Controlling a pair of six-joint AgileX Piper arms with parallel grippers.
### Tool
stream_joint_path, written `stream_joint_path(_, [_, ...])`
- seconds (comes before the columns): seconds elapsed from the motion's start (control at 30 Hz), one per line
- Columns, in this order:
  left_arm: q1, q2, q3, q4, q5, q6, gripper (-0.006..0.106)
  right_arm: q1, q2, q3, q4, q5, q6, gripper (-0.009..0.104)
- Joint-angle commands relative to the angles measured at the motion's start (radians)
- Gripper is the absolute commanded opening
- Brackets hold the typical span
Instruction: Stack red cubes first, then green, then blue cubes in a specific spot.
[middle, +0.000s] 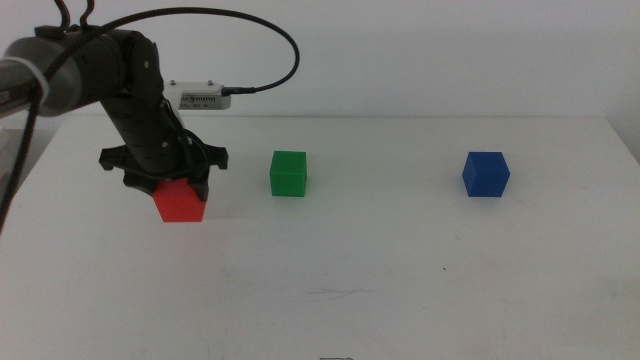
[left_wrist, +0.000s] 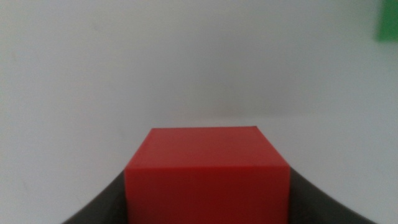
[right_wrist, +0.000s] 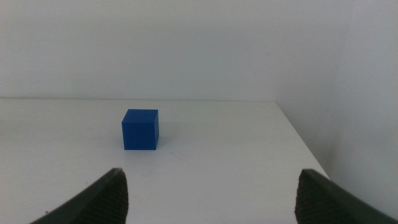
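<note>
The robot's left gripper will set the red cube down on the white table (middle: 335, 268), just behind the thin scuff marks.
The red cube (middle: 180, 200) hangs over the left of the white table, with my left gripper (middle: 178, 188) shut on it from above. In the left wrist view the red cube (left_wrist: 205, 152) fills the gap between the dark jaws, which press on both its sides. To its right on the table stands the green cube (middle: 289, 173), a corner of which shows as a green patch (left_wrist: 388, 18) in the left wrist view. The blue cube (middle: 486, 174) rests far right. My right gripper (right_wrist: 211, 183) is open, out of the middle view, facing the blue cube (right_wrist: 140, 129) from a distance.
The table's right edge (right_wrist: 298, 134) runs well to the right of the blue cube. The left arm's cable (middle: 270, 40) loops above the table's back. Bare white tabletop (middle: 330, 280) spreads in front of the cubes.
</note>
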Motion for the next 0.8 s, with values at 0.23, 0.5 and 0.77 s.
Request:
stream_joint_path(0.23, [-0.236,-0.15,0.035,0.137,-0.03,-0.38,0.014,-0.003,-0.016,-0.019,-0.009,-0.076,-0.013,0.091])
stream_joint_path(0.5, [-0.427,-0.032,-0.105,0.136,0.019,-0.496,0.014,-0.003,-0.016,-0.019,-0.009,-0.076,-0.013,0.091])
stream_joint_path(0.77, [-0.509,0.04,-0.145,0.13,0.005,-0.577,0.014,-0.003,-0.016,-0.019,-0.013,-0.072,-0.013,0.091])
